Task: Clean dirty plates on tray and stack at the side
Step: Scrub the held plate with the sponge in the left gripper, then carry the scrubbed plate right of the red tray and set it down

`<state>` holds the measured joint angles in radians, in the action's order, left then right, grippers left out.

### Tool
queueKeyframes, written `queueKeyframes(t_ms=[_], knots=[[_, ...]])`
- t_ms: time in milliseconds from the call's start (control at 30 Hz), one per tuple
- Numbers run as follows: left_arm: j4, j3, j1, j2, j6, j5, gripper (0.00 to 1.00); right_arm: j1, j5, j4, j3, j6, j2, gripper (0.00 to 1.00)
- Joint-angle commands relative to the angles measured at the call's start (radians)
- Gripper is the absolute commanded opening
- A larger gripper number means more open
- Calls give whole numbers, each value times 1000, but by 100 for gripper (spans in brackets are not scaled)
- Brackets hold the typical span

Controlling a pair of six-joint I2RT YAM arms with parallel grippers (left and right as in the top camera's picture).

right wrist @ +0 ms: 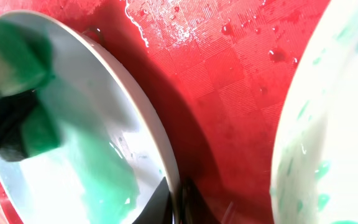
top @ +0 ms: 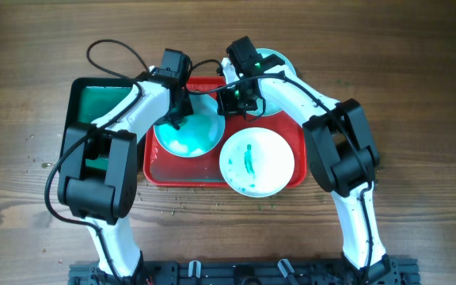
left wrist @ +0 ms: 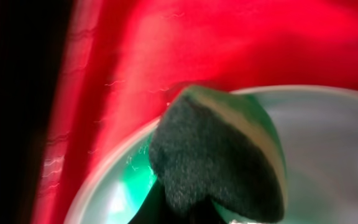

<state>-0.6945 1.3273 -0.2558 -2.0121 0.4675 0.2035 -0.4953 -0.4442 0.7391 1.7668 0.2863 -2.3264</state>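
Next, I set the plate in my right gripper down on the wooden table (top: pixel 346 112) next to the red tray, opposite the dark green tray.
The red tray (top: pixel 299 170) holds the plates. The left plate (top: pixel 192 138), smeared teal, is tilted up on its right side. My right gripper (top: pixel 229 99) is shut on that plate's rim; the right wrist view shows the fingers (right wrist: pixel 174 202) pinching the plate's rim (right wrist: pixel 160 143). My left gripper (top: pixel 176 119) is shut on a dark green sponge (left wrist: pixel 216 155) pressed on the same plate (left wrist: pixel 334 143). A second plate (top: pixel 256 162) with a teal smear lies flat at the tray's front right. A third plate (top: pixel 279 59) at the back right is mostly hidden by my right arm.
A dark green tray (top: pixel 93 99) stands left of the red tray, partly under my left arm. Water drops lie on the red tray floor (right wrist: pixel 229 68). Water drops dot the wooden table (top: pixel 172 206) in front of the tray.
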Motion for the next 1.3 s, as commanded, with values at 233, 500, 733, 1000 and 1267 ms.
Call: queueKeyframes(t_ms=[233, 500, 733, 1000, 1267], knots=[[-466, 324, 145, 180, 57, -17, 4, -12, 53, 31, -8, 5, -29, 4], [-497, 326, 427, 342, 57, -147, 4, -119, 473, 150, 3, 5, 170, 4], [-496, 326, 428, 342, 57, -146, 4, -425, 1204, 159, 3, 37, 257, 4], [-500, 326, 428, 342, 57, -147, 4, -573, 1750, 149, 3, 69, 258, 4], [-500, 326, 428, 342, 57, -147, 4, -616, 1960, 129, 3, 80, 258, 4]])
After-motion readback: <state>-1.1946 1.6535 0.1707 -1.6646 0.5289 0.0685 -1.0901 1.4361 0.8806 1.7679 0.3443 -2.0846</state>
